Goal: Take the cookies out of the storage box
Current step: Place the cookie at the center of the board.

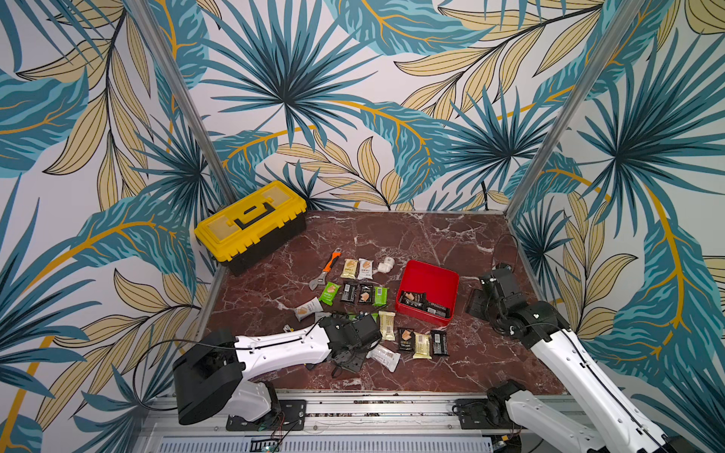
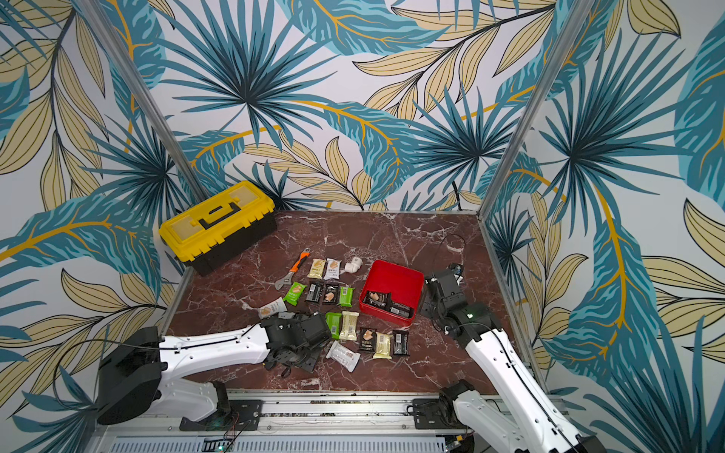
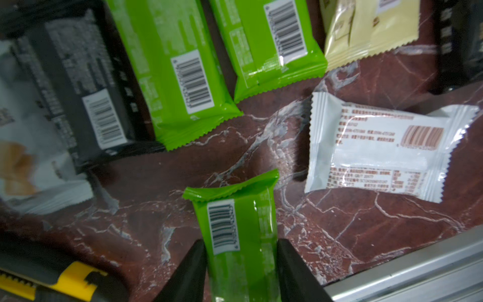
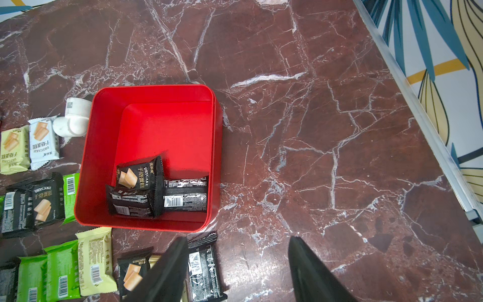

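Next, my right gripper grabs the middle of the barcode-up black cookie (image 1: 412, 301) (image 4: 132, 202) in the red storage box's corner nearest the cream cookie.
The red storage box (image 1: 427, 274) (image 4: 167, 130) sits right of the table's middle and holds three black cookies (image 4: 141, 175) (image 4: 130, 202) (image 4: 185, 198) along its front side. Several green, black, cream and white cookies (image 1: 365, 294) (image 2: 367, 339) lie in rows on the marble to its left and front. My left gripper (image 3: 241, 241) is low near the front edge, and a green cookie packet (image 3: 240, 222) lies between its fingers, both touching the packet's sides. My right gripper (image 4: 239, 238) (image 1: 476, 302) hovers open and empty just right of the box, above bare marble.
A yellow-lidded toolbox (image 1: 251, 223) stands at the back left. An orange-handled wrench (image 1: 325, 270) and a white pipe elbow (image 1: 385, 266) lie behind the rows. A yellow-black utility knife (image 3: 73, 277) is beside my left gripper. The aluminium front rail (image 3: 418, 266) is close by.
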